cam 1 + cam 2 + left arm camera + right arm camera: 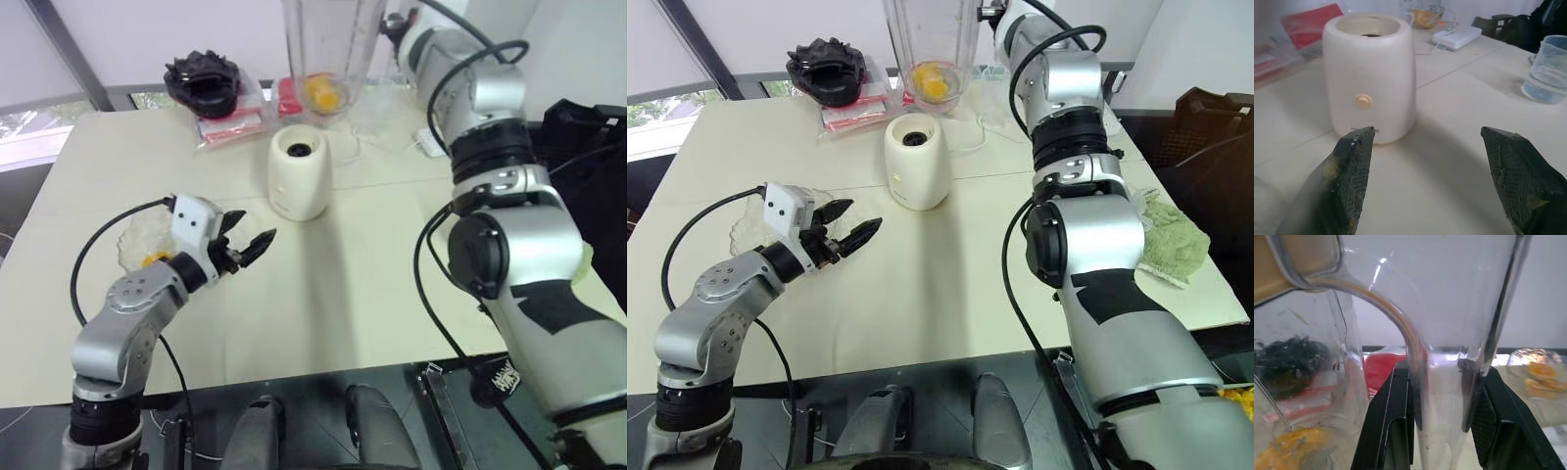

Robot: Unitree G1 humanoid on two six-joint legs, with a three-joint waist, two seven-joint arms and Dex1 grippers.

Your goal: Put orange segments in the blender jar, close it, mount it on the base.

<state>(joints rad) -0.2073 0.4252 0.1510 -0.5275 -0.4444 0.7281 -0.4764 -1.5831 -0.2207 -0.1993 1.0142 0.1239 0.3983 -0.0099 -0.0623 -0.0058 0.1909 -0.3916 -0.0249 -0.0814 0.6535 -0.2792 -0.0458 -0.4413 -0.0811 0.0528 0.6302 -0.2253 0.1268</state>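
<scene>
The robot's right gripper should release the blender jar upright over the dark socket on top of the cream-white base [297, 153].
The clear blender jar [323, 49] is held upright in the air above the far side of the table, beyond the cream-white base [299, 174]. Several orange segments [324, 94] lie at its bottom. My right gripper [1442, 367] is shut on the jar's handle, one black finger [1388, 421] on each side. My left gripper [257, 227] hovers open and empty over the table, left of and nearer than the base, pointing toward it. One more orange segment [157, 258] rests in a crinkled clear bowl [137, 233] beside my left wrist.
A clear measuring cup [1547, 68] and a white power strip [1457, 35] sit right of the base. A black moulded object [203, 80] and red packets [230, 122] lie at the back left. A green cloth [1171, 240] lies at the right edge.
</scene>
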